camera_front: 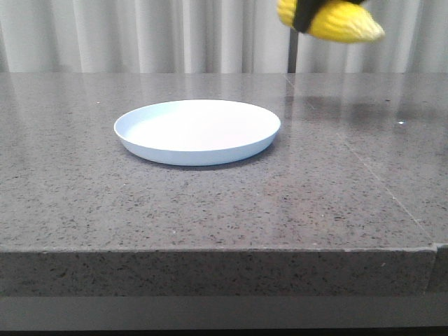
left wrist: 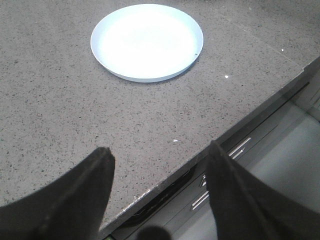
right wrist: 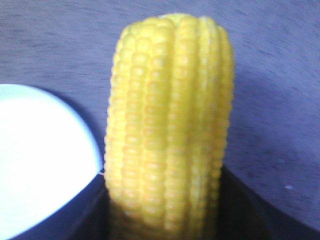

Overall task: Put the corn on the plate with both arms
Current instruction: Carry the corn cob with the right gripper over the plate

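Note:
My right gripper needs to let the yellow corn go across the middle of the plate (camera_front: 201, 110) (right wrist: 24, 147), with the corn's paler tip toward the plate's front rim. The corn is now high above the table.
The pale blue-white plate (camera_front: 197, 131) sits empty on the grey stone table, left of centre. My right gripper (camera_front: 306, 15) is shut on the yellow corn (camera_front: 341, 21) and holds it high above the table, to the right of and behind the plate, its paler tip pointing right. In the right wrist view the corn (right wrist: 170, 125) fills the middle between the dark fingers (right wrist: 240, 210), with the plate's rim (right wrist: 75, 165) beside it below. My left gripper (left wrist: 160, 155) is open and empty over the table's front edge, with the plate (left wrist: 147, 42) ahead of it.
The table's front edge (left wrist: 240, 127) runs close under my left gripper, with drawer handles (left wrist: 235, 150) below it. A seam in the stone top (camera_front: 378, 178) runs toward the front right. Pale curtains (camera_front: 140, 35) hang behind the table.

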{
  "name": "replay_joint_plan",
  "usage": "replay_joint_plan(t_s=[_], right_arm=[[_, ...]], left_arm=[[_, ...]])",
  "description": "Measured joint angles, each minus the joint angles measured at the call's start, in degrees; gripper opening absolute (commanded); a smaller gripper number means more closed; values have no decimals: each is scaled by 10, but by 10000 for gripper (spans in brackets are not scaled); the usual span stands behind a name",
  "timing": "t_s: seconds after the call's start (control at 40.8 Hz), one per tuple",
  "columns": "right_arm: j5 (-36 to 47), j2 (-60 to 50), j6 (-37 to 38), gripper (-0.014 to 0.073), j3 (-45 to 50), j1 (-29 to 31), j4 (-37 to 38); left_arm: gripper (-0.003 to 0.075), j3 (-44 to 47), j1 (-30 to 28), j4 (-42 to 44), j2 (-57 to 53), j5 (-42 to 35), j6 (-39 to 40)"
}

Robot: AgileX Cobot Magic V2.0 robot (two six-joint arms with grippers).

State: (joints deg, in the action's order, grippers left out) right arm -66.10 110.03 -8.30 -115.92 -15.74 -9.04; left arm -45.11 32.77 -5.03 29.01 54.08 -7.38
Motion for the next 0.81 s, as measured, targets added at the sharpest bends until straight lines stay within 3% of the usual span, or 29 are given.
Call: replay_joint_plan(t_s=[0.196, 0.368, 0.809], right_arm=[[-14, -27, 1, 273, 0, -73, -4], [5, -27, 61, 273, 17, -122, -5], [211, -27, 224, 273, 184, -152, -3]], left_arm=[[409, 0, 0, 0, 0, 0, 1], [409, 0, 0, 0, 0, 0, 1], [409, 0, 0, 0, 0, 0, 1]])
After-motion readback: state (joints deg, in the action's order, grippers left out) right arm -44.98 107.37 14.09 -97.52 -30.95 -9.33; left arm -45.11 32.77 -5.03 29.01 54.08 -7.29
